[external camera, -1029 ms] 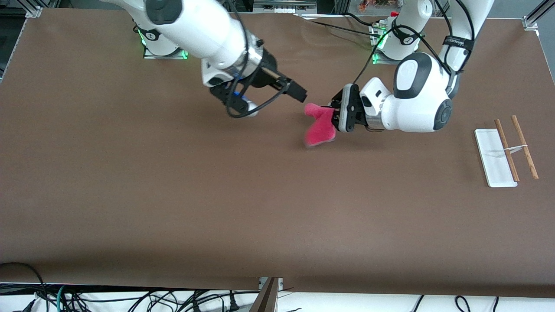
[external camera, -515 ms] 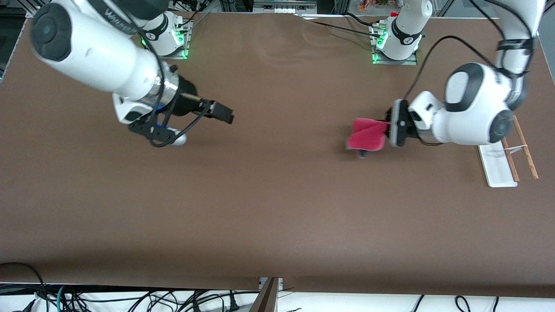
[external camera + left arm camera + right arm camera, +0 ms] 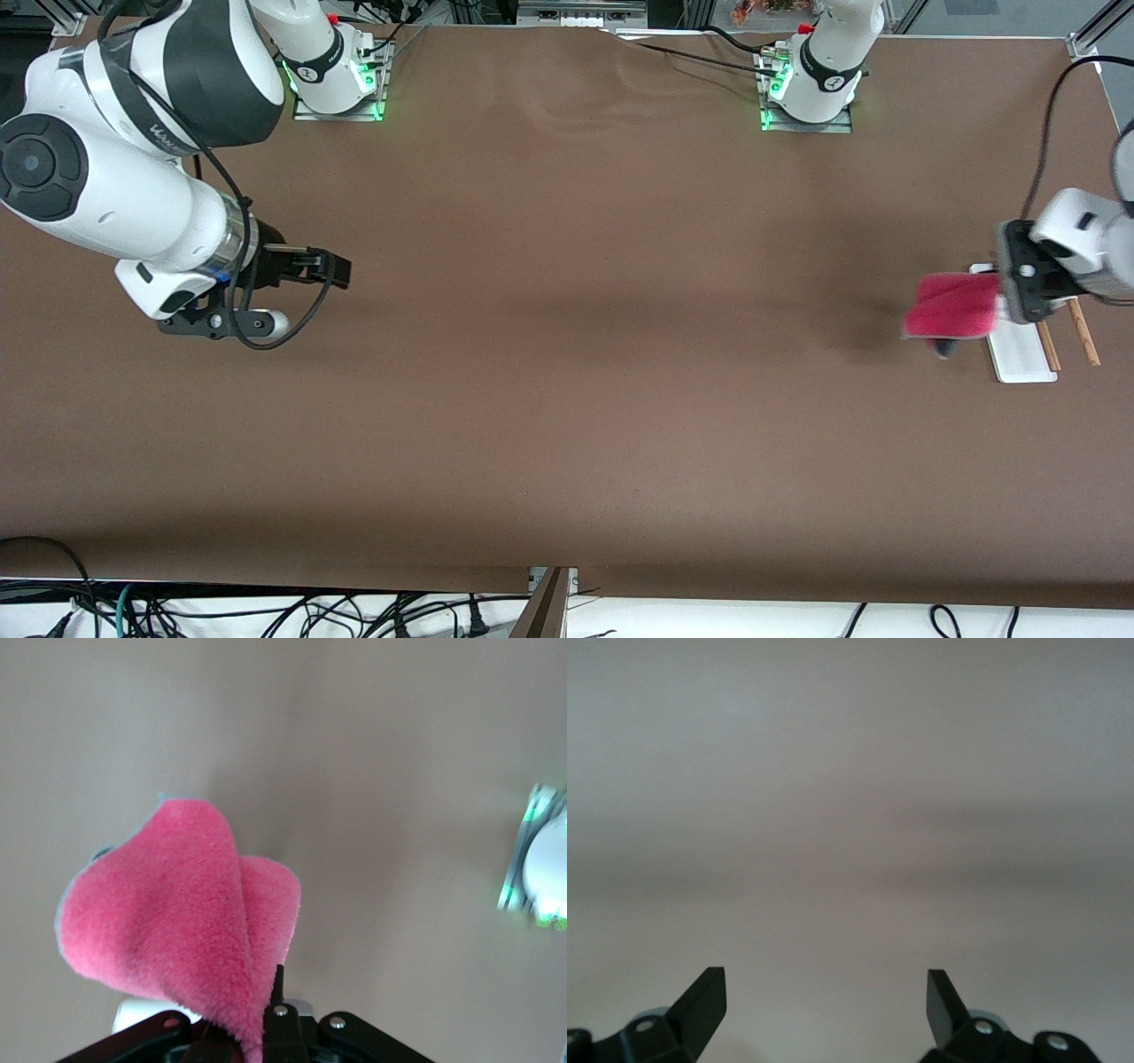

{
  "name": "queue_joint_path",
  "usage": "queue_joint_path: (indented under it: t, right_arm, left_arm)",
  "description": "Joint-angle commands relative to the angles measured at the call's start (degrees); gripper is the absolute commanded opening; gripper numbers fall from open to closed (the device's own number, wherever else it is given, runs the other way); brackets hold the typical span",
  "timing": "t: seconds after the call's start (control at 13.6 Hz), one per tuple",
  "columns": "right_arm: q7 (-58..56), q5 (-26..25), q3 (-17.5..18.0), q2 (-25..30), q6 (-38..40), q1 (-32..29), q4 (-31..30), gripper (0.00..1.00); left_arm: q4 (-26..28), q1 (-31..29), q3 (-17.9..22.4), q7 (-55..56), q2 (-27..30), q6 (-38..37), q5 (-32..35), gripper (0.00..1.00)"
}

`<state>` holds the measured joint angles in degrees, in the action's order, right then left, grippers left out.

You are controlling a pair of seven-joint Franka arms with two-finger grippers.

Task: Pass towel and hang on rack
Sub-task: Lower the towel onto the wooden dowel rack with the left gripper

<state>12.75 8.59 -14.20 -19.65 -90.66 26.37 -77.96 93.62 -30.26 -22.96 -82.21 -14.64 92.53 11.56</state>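
Next, I release the towel from my left gripper, draped across the middle of the rack's wooden rods (image 3: 1056,307).
The towel (image 3: 952,310) is a pink-red terry cloth, folded and hanging from my left gripper (image 3: 999,303), which is shut on one edge of it. They hang over the table just beside the rack (image 3: 1023,359), on the side toward the table's middle. The rack's white base and two wooden rods (image 3: 1083,335) lie at the left arm's end, partly hidden under the gripper. In the left wrist view the towel (image 3: 168,921) fans out from the gripper (image 3: 263,992). My right gripper (image 3: 341,268) waits open and empty over the right arm's end; its fingertips (image 3: 704,997) stand wide apart.
The two arm bases with green lights (image 3: 337,84) (image 3: 806,89) stand along the table edge farthest from the front camera. Cables (image 3: 266,611) lie below the table's nearest edge. The brown tabletop (image 3: 567,399) stretches bare between the arms.
My left gripper has carried the towel from the table's middle over to the rack. The right arm has drawn back toward its own end, still open.
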Motion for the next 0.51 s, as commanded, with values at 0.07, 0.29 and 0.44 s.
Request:
queue_joint_path:
  t: [0.07, 0.29, 0.44]
  right_arm:
    - [-7.6, -1.9, -4.2, 11.5, -8.0, 0.7, -16.3, 1.0]
    - [-9.5, -8.0, -5.8, 11.7, -7.3, 0.7, -13.8, 1.0]
    - [-9.8, -8.7, -5.8, 11.7, -7.4, 0.7, -13.5, 1.0]
  left_arm:
    - [-2.1, -7.0, -0.2, -2.2, -3.0, -1.1, 9.4, 0.0]
    - [-3.7, -11.0, -0.1, -11.5, -7.4, -0.8, 15.5, 0.0]
    - [-6.0, -11.5, -0.1, -16.4, -10.7, -0.8, 21.0, 0.0]
